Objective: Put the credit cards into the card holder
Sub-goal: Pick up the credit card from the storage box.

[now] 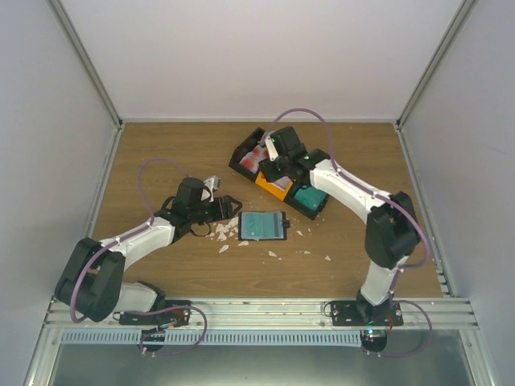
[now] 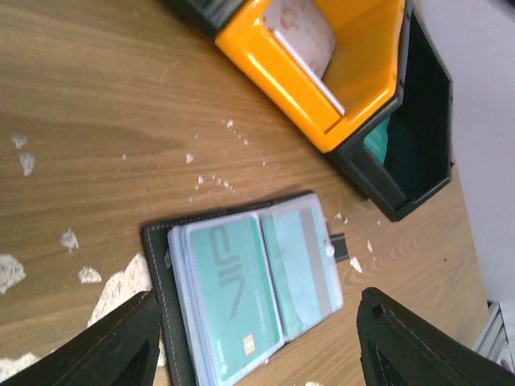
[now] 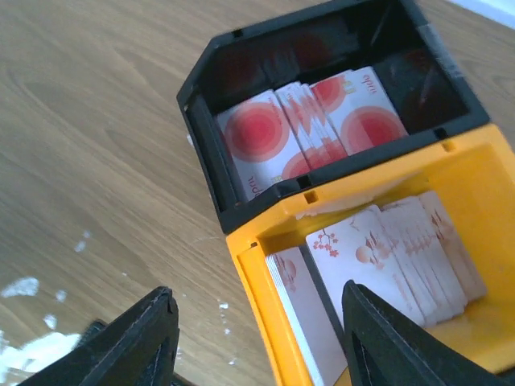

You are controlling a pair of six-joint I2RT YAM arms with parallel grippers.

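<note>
My right gripper is to close on the upper edge (image 1: 276, 186) (image 3: 301, 318) of the pale pinkish card that stands against the near side of the orange bin.
The card holder (image 1: 263, 226) lies open on the table, teal credit cards (image 2: 229, 293) showing in its clear sleeves. My left gripper (image 1: 232, 207) hovers just left of it, open and empty; in the left wrist view the holder (image 2: 161, 265) lies below the left gripper (image 2: 257, 354), between its spread fingers. My right gripper (image 1: 269, 161) is open over the bins, holding nothing. In the right wrist view the right gripper (image 3: 261, 346) straddles the orange bin's (image 3: 273, 305) near wall. Pale pinkish cards (image 3: 394, 249) fill that bin. Red-and-white cards (image 3: 310, 121) stand in the black bin (image 3: 201, 88) behind.
Three bins sit in a row at the back centre: black (image 1: 241, 157), orange (image 1: 275, 189), and a second black bin (image 1: 310, 199) with teal cards (image 2: 376, 141). White scraps (image 1: 225, 233) litter the wood around the holder. Side walls close in the table.
</note>
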